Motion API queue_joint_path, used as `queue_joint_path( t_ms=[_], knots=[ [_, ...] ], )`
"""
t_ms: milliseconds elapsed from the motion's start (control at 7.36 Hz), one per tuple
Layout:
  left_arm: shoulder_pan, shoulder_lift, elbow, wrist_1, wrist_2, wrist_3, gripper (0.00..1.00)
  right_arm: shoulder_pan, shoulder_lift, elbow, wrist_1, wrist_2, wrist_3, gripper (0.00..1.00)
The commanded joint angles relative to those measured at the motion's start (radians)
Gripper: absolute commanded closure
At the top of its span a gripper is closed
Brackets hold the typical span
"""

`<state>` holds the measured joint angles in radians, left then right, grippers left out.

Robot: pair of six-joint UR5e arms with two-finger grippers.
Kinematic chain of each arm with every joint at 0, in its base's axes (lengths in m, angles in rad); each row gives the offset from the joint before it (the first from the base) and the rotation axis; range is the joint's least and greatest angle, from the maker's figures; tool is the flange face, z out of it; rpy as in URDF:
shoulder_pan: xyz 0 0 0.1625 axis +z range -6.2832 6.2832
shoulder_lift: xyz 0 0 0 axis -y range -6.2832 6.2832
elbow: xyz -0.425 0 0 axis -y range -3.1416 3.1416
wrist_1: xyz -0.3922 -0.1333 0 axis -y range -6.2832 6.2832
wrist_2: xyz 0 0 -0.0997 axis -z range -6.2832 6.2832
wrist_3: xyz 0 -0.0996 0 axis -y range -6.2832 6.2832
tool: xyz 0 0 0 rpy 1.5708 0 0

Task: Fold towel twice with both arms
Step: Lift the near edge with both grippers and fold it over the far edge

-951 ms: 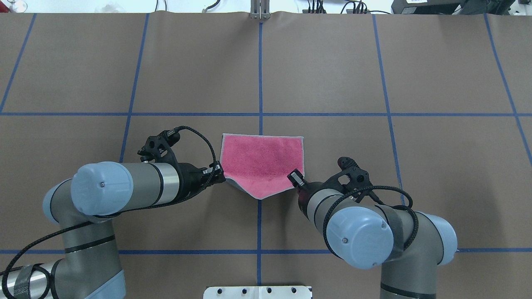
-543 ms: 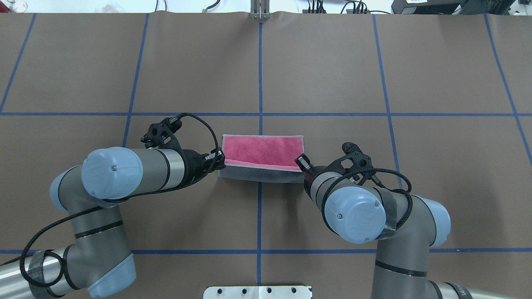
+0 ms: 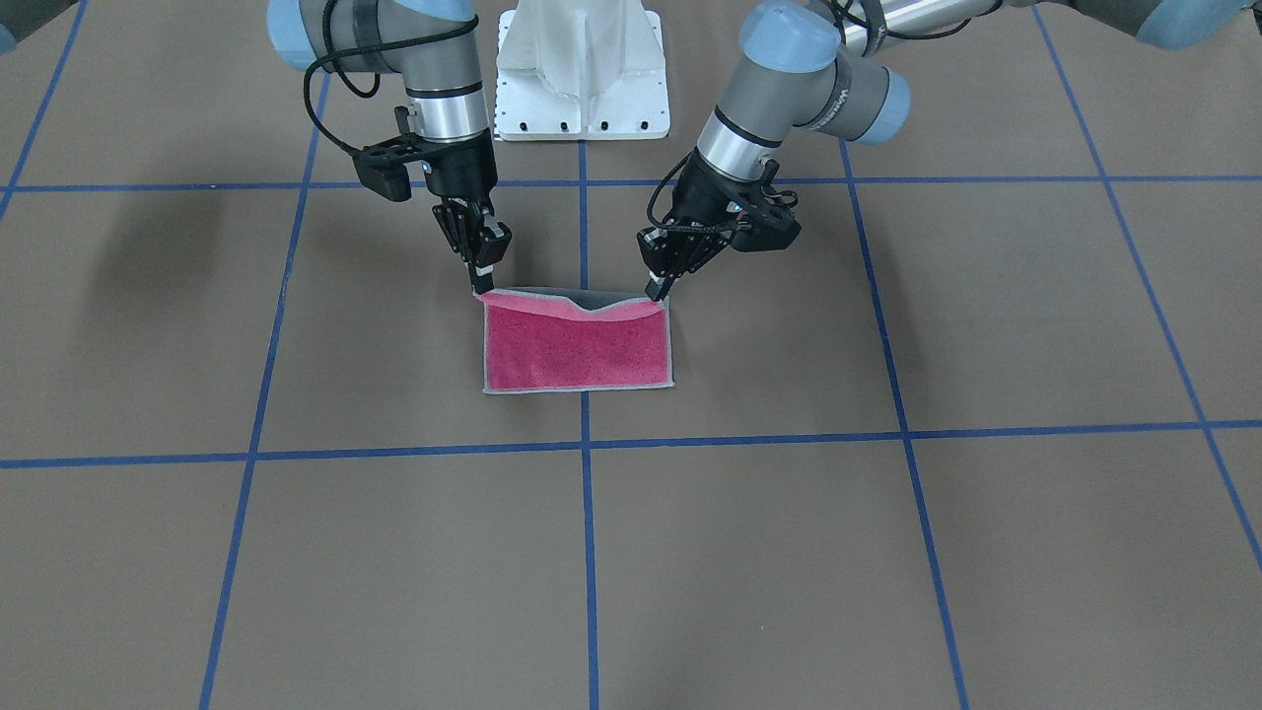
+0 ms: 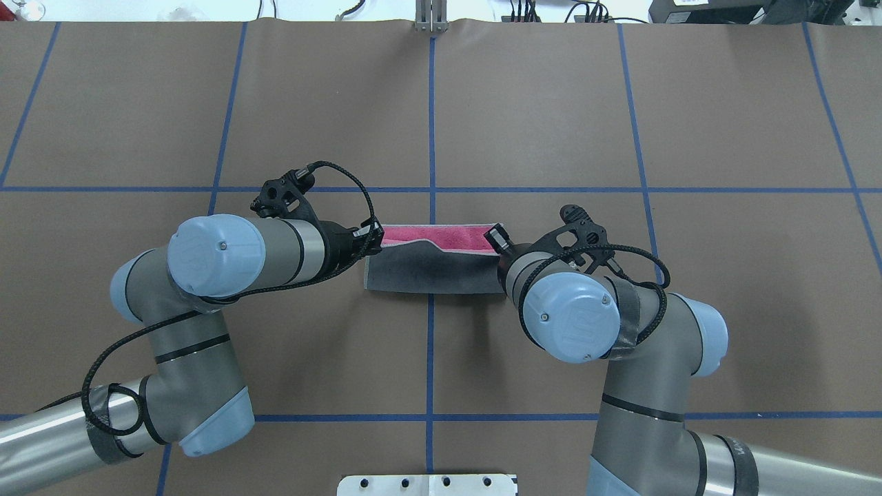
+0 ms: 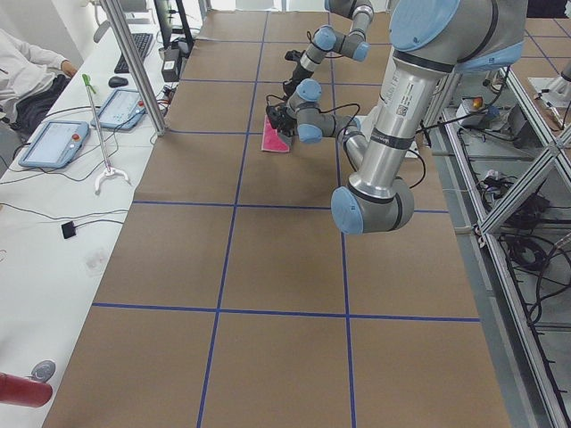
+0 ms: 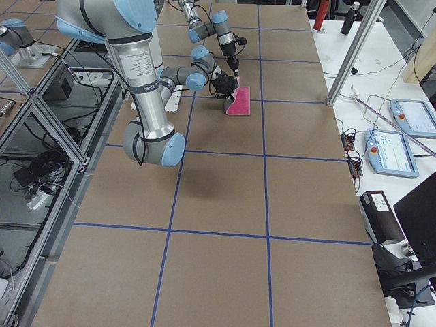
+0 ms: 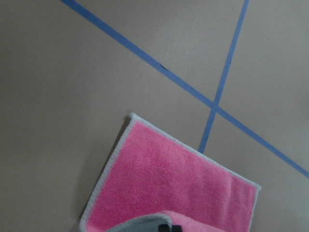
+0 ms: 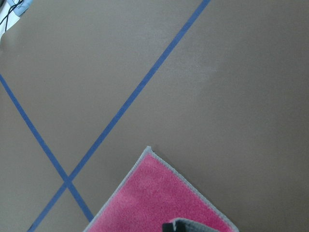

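Next, I let go of the towel corner in my left gripper over the flat pink corner [image 3: 670,392] [image 7: 133,116] on its side, away from the pedestal.
The towel [image 4: 431,274] lies at the table's middle, half turned over. In the overhead view its dark grey underside faces up and a narrow pink strip [image 4: 448,236] shows at the far edge. In the front view the pink side [image 3: 577,353] lies flat and the far edge is raised. My left gripper [image 4: 374,242] is shut on the towel's raised left corner and shows in the front view [image 3: 659,284] too. My right gripper [image 4: 496,241] is shut on the raised right corner, as the front view [image 3: 483,279] also shows. Both wrist views show pink cloth [image 7: 169,188] [image 8: 164,203] below the fingers.
Blue tape lines [image 4: 431,138] divide the brown table cover into squares. The white pedestal base [image 3: 582,69] stands behind the towel on the robot's side. A side desk with tablets [image 5: 53,143] and a seated person [image 5: 27,62] runs along the far edge.
Both grippers have moved away from the robot, carrying the towel's near edge over it. More grey underside shows and the pink strip has narrowed.
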<state>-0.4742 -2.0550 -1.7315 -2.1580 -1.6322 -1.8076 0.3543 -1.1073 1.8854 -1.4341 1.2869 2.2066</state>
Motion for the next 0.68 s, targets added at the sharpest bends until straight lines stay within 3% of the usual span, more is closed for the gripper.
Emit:
queue_joint_path(
  t_ms=[0, 543],
  knots=[
    [-0.014, -0.034, 0.055, 0.0, 0.002, 0.001, 1.0, 0.043, 0.023, -0.035, -0.002, 0.005, -0.024, 1.0],
    [-0.02, -0.074, 0.125, -0.003, 0.005, 0.005, 1.0, 0.075, 0.086, -0.142, 0.042, 0.008, -0.042, 1.0]
  ],
)
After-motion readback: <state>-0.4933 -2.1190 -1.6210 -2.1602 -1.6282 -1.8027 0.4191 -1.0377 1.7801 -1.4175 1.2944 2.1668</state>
